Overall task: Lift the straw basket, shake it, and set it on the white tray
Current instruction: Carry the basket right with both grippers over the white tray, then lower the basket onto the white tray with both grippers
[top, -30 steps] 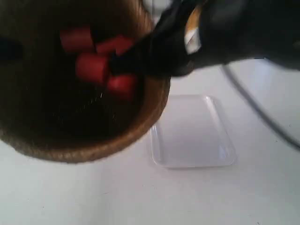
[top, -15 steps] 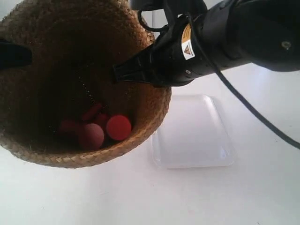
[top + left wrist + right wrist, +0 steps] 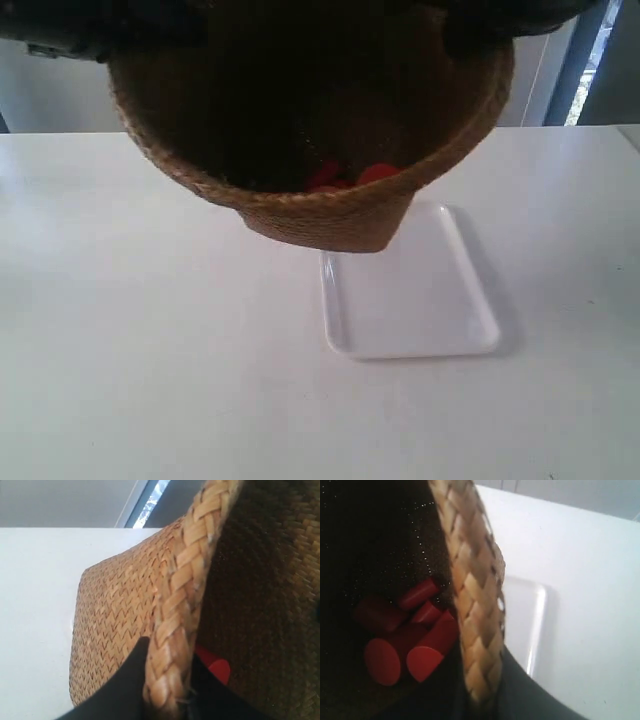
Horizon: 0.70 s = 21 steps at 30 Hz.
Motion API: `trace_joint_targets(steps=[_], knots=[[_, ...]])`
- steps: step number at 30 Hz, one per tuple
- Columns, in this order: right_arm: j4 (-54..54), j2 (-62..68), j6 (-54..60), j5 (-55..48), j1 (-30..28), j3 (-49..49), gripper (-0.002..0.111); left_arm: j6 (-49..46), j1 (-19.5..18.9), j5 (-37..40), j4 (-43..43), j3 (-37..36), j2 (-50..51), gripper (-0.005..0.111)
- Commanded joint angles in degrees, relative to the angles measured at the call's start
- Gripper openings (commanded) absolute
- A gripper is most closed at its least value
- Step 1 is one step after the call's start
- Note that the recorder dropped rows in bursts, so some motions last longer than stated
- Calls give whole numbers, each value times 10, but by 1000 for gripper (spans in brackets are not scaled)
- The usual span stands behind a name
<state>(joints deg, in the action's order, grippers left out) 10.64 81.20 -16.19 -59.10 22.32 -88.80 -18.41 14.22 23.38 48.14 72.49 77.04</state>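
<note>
The straw basket, tilted above the tray's far corner, will be let go by my right gripper on the middle of the white tray (image 3: 414, 288), back from its near edge.
The straw basket (image 3: 330, 215) hangs in the air, tilted, its base over the far left corner of the white tray (image 3: 420, 300). Several red cylinders (image 3: 410, 640) lie inside it. In the left wrist view my left gripper (image 3: 167, 690) is shut on the basket's braided rim (image 3: 175, 630), one finger outside the wall and one inside. My right gripper (image 3: 482, 695) is shut on the opposite part of the braided rim (image 3: 470, 605) in the same way. The tray (image 3: 522, 625) shows below that rim. Both arms are mostly cut off at the exterior view's top.
The white table (image 3: 150, 380) spreads all round the tray. A grey wall and a window strip (image 3: 590, 60) stand behind the table's far edge.
The basket has swung from the view's left toward the middle and farther from the camera, now partly over the tray. The red cylinders have shifted inside. The arms have risen out of frame.
</note>
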Motion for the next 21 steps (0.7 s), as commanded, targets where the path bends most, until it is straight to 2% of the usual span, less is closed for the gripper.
trace_joint_targets(steps=[1, 4, 8, 13, 21], knots=[[-21, 38, 62, -72, -43, -28, 0, 7, 72, -47, 37, 10, 39, 0], [-21, 75, 102, -99, -71, -57, 0, 34, 124, -102, 37, 10, 74, 0], [-19, 121, 148, -104, -101, -98, 0, 73, 158, -164, 46, 10, 106, 0], [-21, 164, 169, -109, -121, -118, 0, 81, 158, -173, 46, 10, 127, 0], [-19, 189, 176, -109, -121, -118, 0, 84, 157, -174, 46, 10, 155, 0]])
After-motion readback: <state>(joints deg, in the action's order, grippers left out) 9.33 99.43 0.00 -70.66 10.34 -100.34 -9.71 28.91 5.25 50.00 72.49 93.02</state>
